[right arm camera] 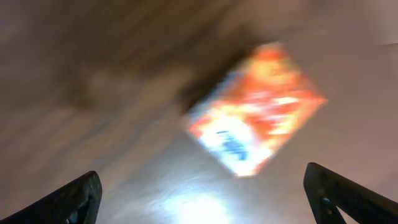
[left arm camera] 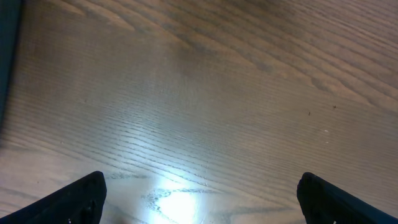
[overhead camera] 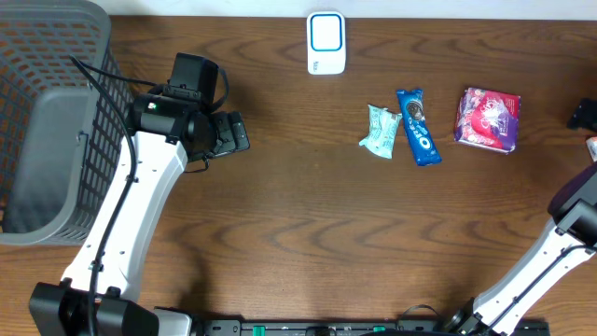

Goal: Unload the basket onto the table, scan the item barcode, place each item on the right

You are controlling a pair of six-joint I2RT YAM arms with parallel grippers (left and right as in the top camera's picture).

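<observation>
I need to move my right gripper to the pink-and-purple packet next and close it on its purple edge (overhead camera: 511, 128), on the side away from the blue packet.
Three packets lie at the back right of the table: a mint-green one (overhead camera: 381, 131), a blue one (overhead camera: 417, 126) and a pink-and-purple one (overhead camera: 487, 119). The white scanner with a blue frame (overhead camera: 326, 42) stands at the back middle. In the right wrist view a blurred orange-red packet (right arm camera: 255, 109) lies on the wood ahead of my right gripper (right arm camera: 208, 199), which is open with nothing between its fingers. My left gripper (left arm camera: 199, 199) is open over bare wood, seen in the overhead view (overhead camera: 233, 133) left of centre.
A grey mesh basket (overhead camera: 56, 56) fills the far left. My right arm (overhead camera: 571, 217) comes in at the right edge, and a black shape (overhead camera: 585, 114) sits at that edge.
</observation>
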